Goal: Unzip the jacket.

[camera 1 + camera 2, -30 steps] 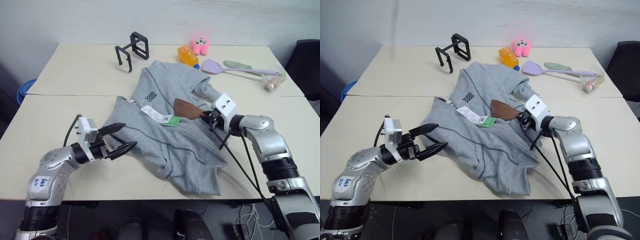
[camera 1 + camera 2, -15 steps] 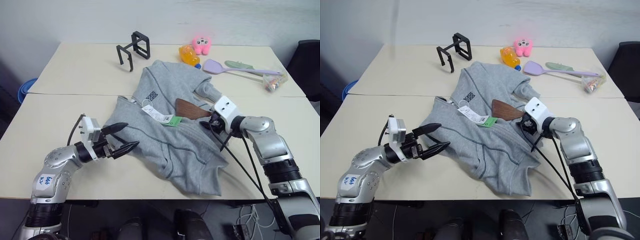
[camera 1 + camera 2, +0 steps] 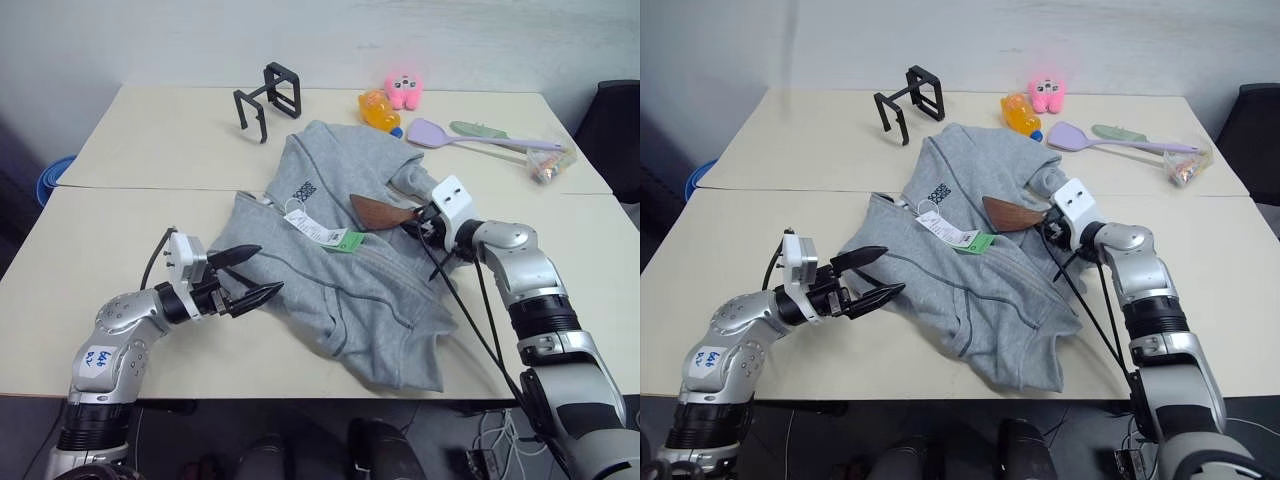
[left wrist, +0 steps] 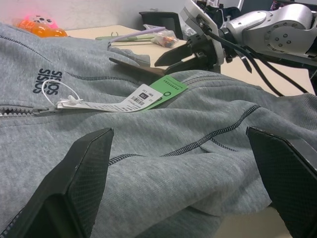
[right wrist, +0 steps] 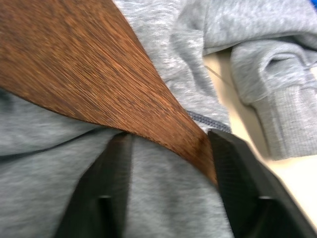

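The spatula's blade covers the jacket; my right gripper, open above its brown wooden handle, should take the blade (image 3: 374,211) and set it aside first.
The light-grey fleece jacket (image 3: 340,280) lies crumpled across the middle of the table, with its dark chest logo (image 3: 302,190) and white and green hang tags (image 3: 322,233) facing up. A stretch of its zip (image 4: 20,111) runs beside the tags. My left gripper (image 3: 268,270) stands open at the jacket's left edge, with nothing between its fingers. My right gripper (image 3: 421,220) is over the jacket's right side, near a bunched sleeve. It is open above the handle of a brown wooden spatula (image 3: 378,212), whose blade reaches left over the fabric.
At the back of the table are a black stand (image 3: 268,98), an orange bottle with a blue cap (image 3: 375,110), a pink plush (image 3: 400,88), a purple spatula (image 3: 440,134), a green spoon (image 3: 478,129) and a small packet (image 3: 545,165). A black chair (image 3: 612,120) stands at the right.
My right gripper has moved a little farther back over the jacket, and the spatula's handle lies beneath its open fingers. The left gripper stays open in place.
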Available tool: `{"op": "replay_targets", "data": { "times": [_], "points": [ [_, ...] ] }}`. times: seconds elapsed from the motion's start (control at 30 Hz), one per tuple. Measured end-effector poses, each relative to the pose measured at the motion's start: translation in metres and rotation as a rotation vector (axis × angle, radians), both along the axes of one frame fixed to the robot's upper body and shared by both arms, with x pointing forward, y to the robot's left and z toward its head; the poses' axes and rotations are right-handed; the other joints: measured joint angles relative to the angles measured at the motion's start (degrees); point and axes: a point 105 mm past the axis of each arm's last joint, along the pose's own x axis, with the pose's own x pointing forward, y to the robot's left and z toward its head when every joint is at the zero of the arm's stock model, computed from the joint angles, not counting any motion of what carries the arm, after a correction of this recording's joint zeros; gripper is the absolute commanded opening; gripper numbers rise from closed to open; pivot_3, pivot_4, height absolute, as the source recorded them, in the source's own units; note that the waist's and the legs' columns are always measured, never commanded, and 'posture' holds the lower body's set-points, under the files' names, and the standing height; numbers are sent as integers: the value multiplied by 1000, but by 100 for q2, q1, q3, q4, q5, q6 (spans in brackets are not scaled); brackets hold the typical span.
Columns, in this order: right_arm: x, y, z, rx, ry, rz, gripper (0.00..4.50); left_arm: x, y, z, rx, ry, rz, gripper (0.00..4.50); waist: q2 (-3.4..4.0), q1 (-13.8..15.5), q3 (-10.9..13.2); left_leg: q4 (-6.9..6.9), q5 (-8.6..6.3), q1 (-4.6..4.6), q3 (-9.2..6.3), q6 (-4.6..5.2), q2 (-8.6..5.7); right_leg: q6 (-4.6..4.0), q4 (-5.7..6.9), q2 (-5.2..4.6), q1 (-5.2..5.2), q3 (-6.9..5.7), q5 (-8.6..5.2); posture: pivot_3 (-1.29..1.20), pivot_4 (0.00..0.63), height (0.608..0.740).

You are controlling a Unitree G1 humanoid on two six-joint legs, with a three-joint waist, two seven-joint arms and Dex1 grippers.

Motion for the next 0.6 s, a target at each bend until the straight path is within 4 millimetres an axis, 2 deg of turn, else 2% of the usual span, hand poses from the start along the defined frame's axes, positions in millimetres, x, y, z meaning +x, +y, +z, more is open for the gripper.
{"op": "replay_targets", "data": {
  "times": [0.13, 0.27, 0.4, 0.5, 0.6],
  "points": [
    [0, 1, 1, -1, -17, 15, 49, 1, -1, 0, -7, 1, 5, 4500, 0, 0, 0, 0, 0, 0, 0, 0, 0, 0, 0, -1, 0, 0, 0, 0, 150, 740],
    [-4, 7, 8, -23, -117, 80, 49, 1, -2, 0, -12, -1, 7, 4500, 0, 0, 0, 0, 0, 0, 0, 0, 1, 0, 0, 0, 0, 0, 0, 0, 150, 740],
    [-15, 7, 0, -68, -209, 134, 49, 2, -2, 0, -10, -3, 13, 4500, 0, 11, 0, 0, 0, -1, -1, 0, -3, 0, 0, 0, 0, -1, 0, 0, 150, 740],
    [-28, 11, -2, -88, -249, 211, 545, 2, -2, 0, -10, -3, 15, 4500, 0, 6, 0, 1, 0, -1, -1, 0, 0, 1, -1, 0, 0, 0, 0, 0, 150, 740],
    [-34, 15, 6, -135, -310, 255, 1561, 2, -2, 0, -8, -3, 16, 4500, 0, 1, 0, 1, 1, 0, -1, -2, 4, 1, -1, -2, 0, 0, 0, 0, 150, 740]
  ]
}}
